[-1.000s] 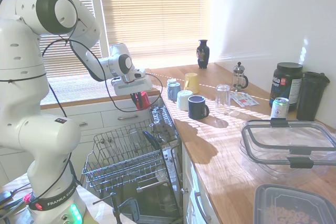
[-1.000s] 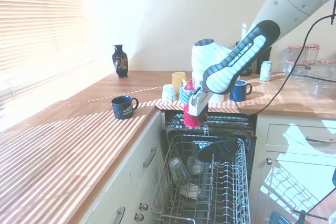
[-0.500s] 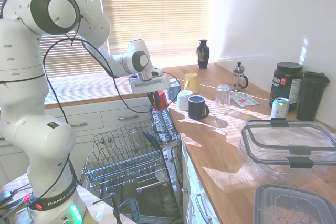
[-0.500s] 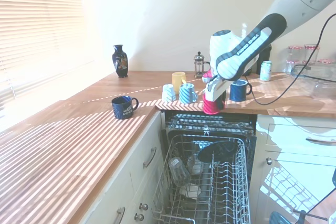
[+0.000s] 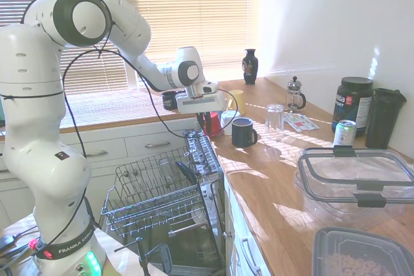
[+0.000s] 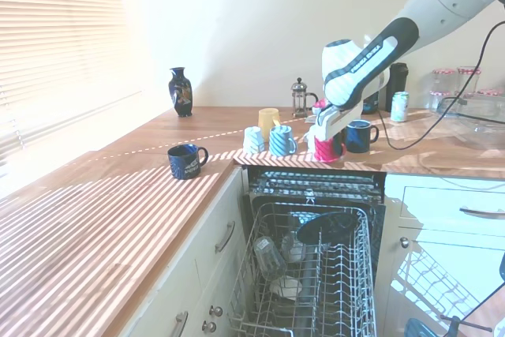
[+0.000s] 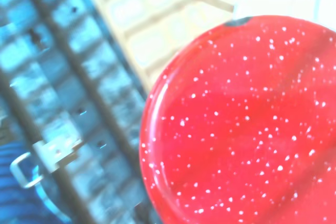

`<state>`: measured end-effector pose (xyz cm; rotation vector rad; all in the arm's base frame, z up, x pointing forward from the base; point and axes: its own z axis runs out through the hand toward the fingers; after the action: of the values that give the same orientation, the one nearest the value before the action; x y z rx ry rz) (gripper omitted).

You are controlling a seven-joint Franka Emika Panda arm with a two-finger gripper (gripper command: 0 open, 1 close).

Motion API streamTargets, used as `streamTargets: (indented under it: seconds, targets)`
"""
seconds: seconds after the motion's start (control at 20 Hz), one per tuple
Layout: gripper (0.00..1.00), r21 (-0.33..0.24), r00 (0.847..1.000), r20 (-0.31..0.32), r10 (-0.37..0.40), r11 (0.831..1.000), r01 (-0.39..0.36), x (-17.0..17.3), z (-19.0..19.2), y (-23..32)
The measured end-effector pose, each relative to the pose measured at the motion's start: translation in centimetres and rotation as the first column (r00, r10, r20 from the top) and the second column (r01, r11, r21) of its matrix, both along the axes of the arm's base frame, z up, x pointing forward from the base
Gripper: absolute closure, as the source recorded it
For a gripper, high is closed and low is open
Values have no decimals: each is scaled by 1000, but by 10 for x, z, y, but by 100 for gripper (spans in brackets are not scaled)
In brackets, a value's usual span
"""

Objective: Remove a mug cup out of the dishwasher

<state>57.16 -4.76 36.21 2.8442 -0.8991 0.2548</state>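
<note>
My gripper is to release the red mug cup, now upside down at the worktop's edge, on the worktop (image 6: 332, 153), between the pale blue mugs and the navy mug nearby.
My gripper (image 5: 206, 117) is shut on the red mug cup (image 5: 211, 123), holding it upside down at the worktop's edge, just past the dishwasher (image 5: 155, 192). In the second exterior view the mug cup (image 6: 325, 148) hangs under the gripper (image 6: 323, 135), beside the row of mugs. Whether it touches the wood I cannot tell. Its red, white-speckled base (image 7: 236, 124) fills the wrist view. The dishwasher's wire rack (image 6: 316, 274) is pulled out below, with glasses and dishes in it.
Close to the mug cup stand a navy mug (image 5: 244, 132), two pale blue mugs (image 6: 281, 140) and a yellow mug (image 5: 235, 101). Further along are a glass (image 5: 275, 118), a French press (image 5: 295, 94), a can (image 5: 344, 133) and plastic containers (image 5: 356, 179). Another navy mug (image 6: 186, 160) and a vase (image 6: 180, 91) stand on the window side.
The gripper has carried the red mug cup from over the dishwasher rack sideways to the worktop edge beside the other mugs.
</note>
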Motion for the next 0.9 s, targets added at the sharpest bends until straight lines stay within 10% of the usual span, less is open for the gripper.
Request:
streamTargets:
  seconds: [0.2, 0.25, 0.9]
  targets:
    - [100, 1, 1000, -13, -11, 1000, 11, 17, 3, -17]
    - [0, 1, 1000, -18, -16, 1000, 16, 18, 3, -20]
    - [0, -7, 998, -37, -55, 998, 54, 23, -10, -34]
